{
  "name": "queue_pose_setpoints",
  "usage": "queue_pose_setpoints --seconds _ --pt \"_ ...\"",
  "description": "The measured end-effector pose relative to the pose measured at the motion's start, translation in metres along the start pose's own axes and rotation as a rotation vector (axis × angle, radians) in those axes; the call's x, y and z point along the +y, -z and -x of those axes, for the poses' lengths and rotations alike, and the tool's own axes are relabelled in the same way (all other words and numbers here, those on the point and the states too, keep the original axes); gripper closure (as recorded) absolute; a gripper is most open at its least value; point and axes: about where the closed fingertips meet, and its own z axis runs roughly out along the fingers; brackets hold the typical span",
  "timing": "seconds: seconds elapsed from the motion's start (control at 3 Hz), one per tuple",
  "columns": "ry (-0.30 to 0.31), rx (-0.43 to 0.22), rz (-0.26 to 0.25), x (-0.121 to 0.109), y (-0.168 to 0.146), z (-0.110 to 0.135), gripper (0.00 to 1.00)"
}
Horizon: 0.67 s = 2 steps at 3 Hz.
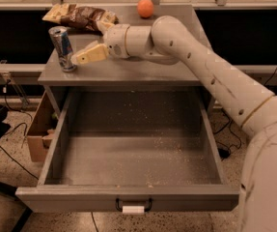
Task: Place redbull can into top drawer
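The robot's gripper will close around the middle of the redbull can (pixel 62 48), between the can's top and its bottom.
The redbull can (pixel 62 48) stands upright near the front left corner of the grey cabinet top (pixel 143 66). My gripper (pixel 76 59) reaches in from the right, its cream fingertips (pixel 87 55) right beside the can's lower right side. The top drawer (pixel 133 151) is pulled wide open below, its speckled grey floor bare, with a black handle and white tag (pixel 132 208) on its front panel.
A brown-and-yellow snack bag (pixel 80 16) lies at the back left of the cabinet top. An orange ball (pixel 145 7) sits at the back middle. A cardboard box (pixel 40 129) stands on the floor left of the drawer, with cables nearby.
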Motion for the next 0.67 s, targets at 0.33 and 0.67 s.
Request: queue_pose_setpoints --seconds 0.33,0.67 --pt "0.013 -0.003 0.013 0.002 -0.027 0.01 0.0" --pt "0.011 0.043 0.043 0.009 -0.048 0.019 0.0"
